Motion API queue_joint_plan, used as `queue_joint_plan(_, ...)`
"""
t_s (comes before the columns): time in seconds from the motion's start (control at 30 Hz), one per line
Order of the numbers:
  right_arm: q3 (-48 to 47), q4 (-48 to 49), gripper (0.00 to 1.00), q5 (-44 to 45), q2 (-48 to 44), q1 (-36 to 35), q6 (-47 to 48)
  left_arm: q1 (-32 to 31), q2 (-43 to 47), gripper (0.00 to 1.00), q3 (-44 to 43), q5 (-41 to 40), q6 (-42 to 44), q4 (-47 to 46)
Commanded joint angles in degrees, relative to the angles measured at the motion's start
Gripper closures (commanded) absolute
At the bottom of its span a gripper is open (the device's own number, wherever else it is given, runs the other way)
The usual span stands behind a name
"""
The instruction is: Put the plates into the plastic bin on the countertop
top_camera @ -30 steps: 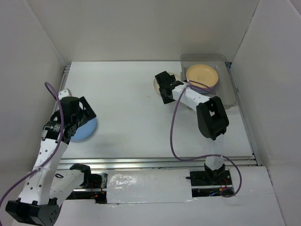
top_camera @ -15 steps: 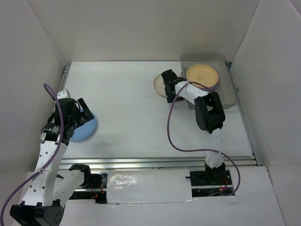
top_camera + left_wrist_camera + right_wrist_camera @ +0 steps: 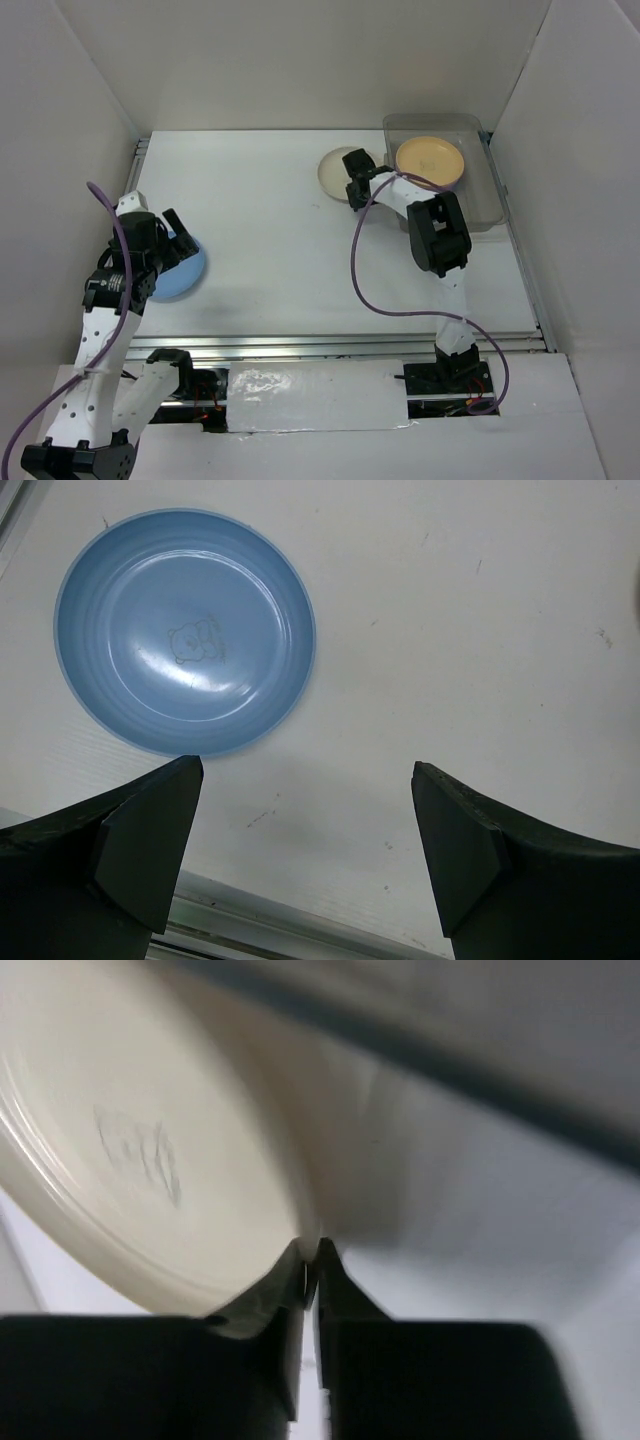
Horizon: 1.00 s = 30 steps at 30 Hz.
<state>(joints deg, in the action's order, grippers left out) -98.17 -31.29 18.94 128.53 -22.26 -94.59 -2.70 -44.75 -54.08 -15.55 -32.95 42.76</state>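
My right gripper releases the cream plate next, atop the yellow-orange plate (image 3: 423,162) inside the plastic bin. The cream plate is now just beside the bin.
A cream plate (image 3: 332,171) is held just above the white countertop (image 3: 270,235), just left of the plastic bin (image 3: 492,205). My right gripper (image 3: 353,178) is shut on the plate's right rim. In the right wrist view the jaws (image 3: 312,1250) pinch the edge of the cream plate (image 3: 150,1160), which looks tilted up. A yellow-orange plate (image 3: 430,160) rests inside the bin. At the left, a blue plate (image 3: 186,275) lies flat on the counter. My left gripper (image 3: 170,252) hovers over its edge, open. The left wrist view shows the blue plate (image 3: 185,630) beyond the wide-apart fingers (image 3: 310,820), which hold nothing.
White walls enclose the counter on three sides. A metal rail (image 3: 340,345) runs along the near edge, and a purple cable (image 3: 358,270) loops from the right arm across the counter.
The right jaws have closed onto the cream plate's rim and the plate has shifted slightly left and back. The left arm has drawn a little toward the left wall, still open.
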Motion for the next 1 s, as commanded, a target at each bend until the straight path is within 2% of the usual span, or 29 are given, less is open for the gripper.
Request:
queue_joint_plan(0.0,0.2,4.3,1.0,-2.1,-0.8,-1.9,4.0,0.4,0.7,0.01,-0.3,0.2,1.2,-1.7)
queue_joint_plan(0.17,-5.1,10.5,1.0,-5.9,-2.0,-5.2,10.4,0.4,1.7,0.01,-0.2,-0.6,1.0,-1.5)
queue_joint_plan(0.27,-9.1,15.1,1.0,-12.3,-3.4,-5.4,14.3,0.4,2.6,0.01,-0.1,-1.1,0.8,-1.4)
queue_joint_plan(0.37,-13.7,14.2,1.0,-16.2,-5.1,-3.5,18.7,0.3,3.2,0.01,0.1,-0.8,0.9,-1.5)
queue_joint_plan(0.47,-17.6,8.9,1.0,-20.7,-6.4,-0.7,22.4,0.4,3.5,0.01,0.2,-0.5,1.0,-1.6)
queue_joint_plan(0.6,-10.0,9.6,1.0,-23.2,-12.1,4.2,25.8,0.3,4.0,0.01,0.2,-0.7,0.9,-1.6)
queue_joint_plan(0.67,-4.9,9.4,1.0,-19.6,-16.5,5.6,26.6,0.3,4.1,0.01,0.3,-0.6,0.9,-1.7)
queue_joint_plan(0.97,8.9,6.7,1.0,-18.7,-25.8,25.1,27.6,0.4,4.3,0.01,0.7,0.9,1.2,-2.3)
